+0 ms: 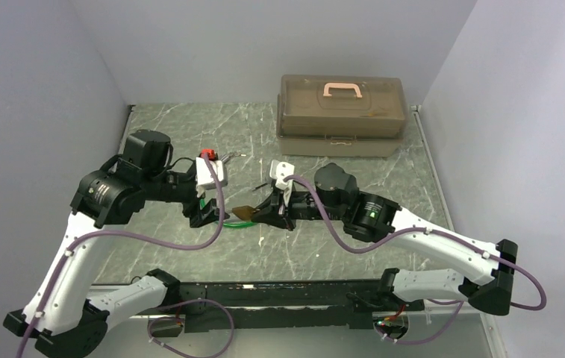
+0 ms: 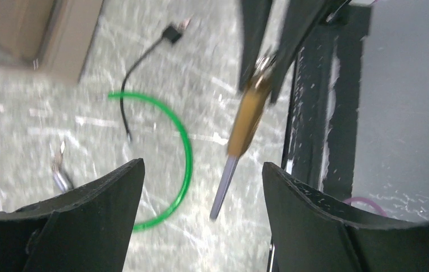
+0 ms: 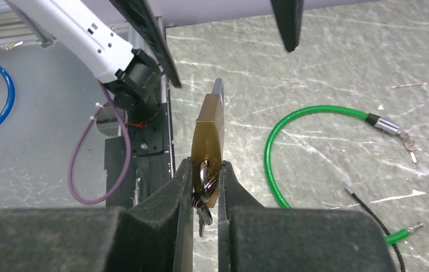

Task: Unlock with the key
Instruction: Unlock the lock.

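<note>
Next, I release the brass padlock, now hanging over the table between both grippers, with my right gripper on the table (image 1: 283, 225) against the green cable loop's outer side.
My right gripper (image 3: 206, 173) is shut on the lower end of the brass padlock (image 3: 207, 127). The bunch of small silver keys (image 3: 204, 192) is pinched at that end between its fingers; which one is the key I cannot tell. The padlock's silver shackle (image 3: 217, 88) points away toward my left gripper. From above, the padlock (image 1: 245, 212) hangs over the table between both grippers. My left gripper (image 2: 203, 167) is open, its fingers wide on either side of the shackle tip (image 2: 223, 184), not touching it. The padlock body (image 2: 250, 113) is blurred in the left wrist view.
A green cable loop (image 3: 274, 153) with a metal end piece (image 3: 390, 126) lies on the marble table beside the padlock, and a thin black cable (image 3: 370, 209) lies near it. A brown toolbox (image 1: 341, 112) with a pink handle stands at the back. Grey walls close both sides.
</note>
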Controlling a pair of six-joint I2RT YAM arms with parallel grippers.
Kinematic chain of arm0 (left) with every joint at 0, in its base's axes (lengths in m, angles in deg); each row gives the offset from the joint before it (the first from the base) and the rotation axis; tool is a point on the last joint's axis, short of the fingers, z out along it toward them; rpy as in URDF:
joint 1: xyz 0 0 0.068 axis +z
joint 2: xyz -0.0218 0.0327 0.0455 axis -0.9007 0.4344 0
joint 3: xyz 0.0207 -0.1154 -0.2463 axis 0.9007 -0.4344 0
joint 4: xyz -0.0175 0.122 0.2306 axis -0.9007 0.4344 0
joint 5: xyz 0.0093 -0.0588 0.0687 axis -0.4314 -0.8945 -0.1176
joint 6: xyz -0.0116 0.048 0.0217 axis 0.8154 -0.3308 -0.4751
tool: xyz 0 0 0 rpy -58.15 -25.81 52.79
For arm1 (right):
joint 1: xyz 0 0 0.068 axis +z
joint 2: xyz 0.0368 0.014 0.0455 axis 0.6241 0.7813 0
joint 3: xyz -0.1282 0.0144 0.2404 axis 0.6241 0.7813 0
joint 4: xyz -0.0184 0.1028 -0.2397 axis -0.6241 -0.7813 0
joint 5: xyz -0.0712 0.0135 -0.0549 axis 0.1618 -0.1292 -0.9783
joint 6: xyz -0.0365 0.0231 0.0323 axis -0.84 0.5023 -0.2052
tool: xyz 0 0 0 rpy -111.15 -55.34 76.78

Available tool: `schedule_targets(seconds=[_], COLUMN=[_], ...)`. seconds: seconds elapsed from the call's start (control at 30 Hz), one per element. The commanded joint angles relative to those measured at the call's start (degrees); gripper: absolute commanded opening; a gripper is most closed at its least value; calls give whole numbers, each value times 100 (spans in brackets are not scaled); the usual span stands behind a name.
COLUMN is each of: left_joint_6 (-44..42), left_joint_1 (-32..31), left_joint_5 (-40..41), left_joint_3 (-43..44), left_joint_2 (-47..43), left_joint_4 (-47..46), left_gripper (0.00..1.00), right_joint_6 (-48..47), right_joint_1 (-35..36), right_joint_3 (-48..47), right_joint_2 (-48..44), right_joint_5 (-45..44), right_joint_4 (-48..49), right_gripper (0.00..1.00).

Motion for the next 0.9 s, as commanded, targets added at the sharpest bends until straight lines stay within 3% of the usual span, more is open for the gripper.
schedule_targets(seconds=[0.0, 0.2, 0.33, 0.57, 0.7, 0.87], left_joint_6=[-638, -1245, -1645, -2064, -2247, -2752], left_joint_1=[796, 1037, 1038, 1038, 1006, 803], left_joint_5=[-77, -402, -805, -581, -340, 354], left_joint_3=[-631, -1391, -1635, -1743, -1757, -2195], left_joint_2=[-94, -145, -387, -470, -460, -629], left_joint_4=[224, 230, -50, -408, -505, -722], left_gripper=[81, 81, 75, 45, 23, 12], right_joint_6=[79, 129, 272, 1089, 1731, 2810], right_joint_1=[-64, -86, -101, -193, -328, -811], right_joint_3=[-139, -189, -125, 369, 539, 829], right_joint_2=[-498, -483, -407, -329, -119, -37], right_joint_5=[-236, -230, -281, -462, -1031, -1253], right_joint_4=[660, 723, 909, 1797, 1961, 2408], right_gripper=[0, 0, 0, 0, 0, 0])
